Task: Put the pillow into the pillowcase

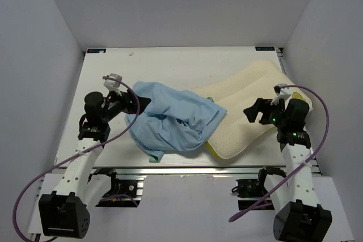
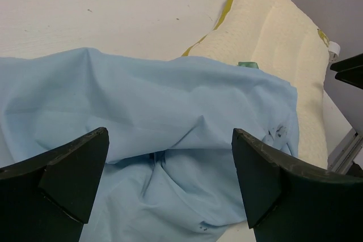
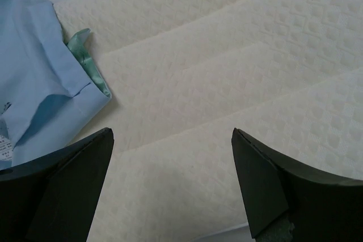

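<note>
The light blue pillowcase has its far edge point(image 1: 206, 101) point(image 2: 240, 72) beside the bit of sea-green lining on the cream pillow. My left gripper grabs it there next.
The cream pillow point(image 1: 249, 103) lies slantwise across the right half of the table, its yellow rim showing at the near corner. The light blue pillowcase point(image 1: 170, 117) is crumpled in the middle, draped over the pillow's left end, with a bit of sea-green lining showing point(image 3: 85, 55). My left gripper point(image 1: 139, 106) hovers open at the cloth's left edge; in its wrist view the pillowcase point(image 2: 153, 117) fills the gap between the jaws. My right gripper point(image 1: 255, 111) stands open just above the pillow point(image 3: 227, 83), nothing held.
The white table point(image 1: 164, 63) is walled by grey panels on three sides. Its metal front rail point(image 1: 187, 169) runs along the near edge. Purple cables loop from both arms. The pillow's far right corner reaches the table's right edge.
</note>
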Robot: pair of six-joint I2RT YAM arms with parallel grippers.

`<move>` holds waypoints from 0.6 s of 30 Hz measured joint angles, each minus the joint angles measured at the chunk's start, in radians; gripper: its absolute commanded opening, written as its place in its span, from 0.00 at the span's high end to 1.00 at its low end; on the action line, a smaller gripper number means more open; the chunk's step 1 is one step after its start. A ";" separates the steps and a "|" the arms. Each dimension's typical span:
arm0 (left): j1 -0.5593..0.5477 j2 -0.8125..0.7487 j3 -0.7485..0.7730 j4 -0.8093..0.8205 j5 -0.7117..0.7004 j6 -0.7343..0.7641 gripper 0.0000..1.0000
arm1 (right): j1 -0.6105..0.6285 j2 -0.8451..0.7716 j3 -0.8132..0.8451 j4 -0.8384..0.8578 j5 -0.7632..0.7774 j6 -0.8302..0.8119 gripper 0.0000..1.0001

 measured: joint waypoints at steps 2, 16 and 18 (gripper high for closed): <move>0.000 0.003 0.000 0.008 0.012 0.000 0.02 | 0.000 -0.013 -0.001 0.000 -0.004 -0.012 0.10; -0.150 0.084 0.007 -0.003 -0.027 0.049 0.27 | -0.001 -0.126 -0.055 -0.133 -0.392 -0.435 0.11; -0.225 0.129 0.045 -0.064 -0.115 0.077 0.25 | -0.001 -0.136 -0.057 -0.133 -0.393 -0.442 0.10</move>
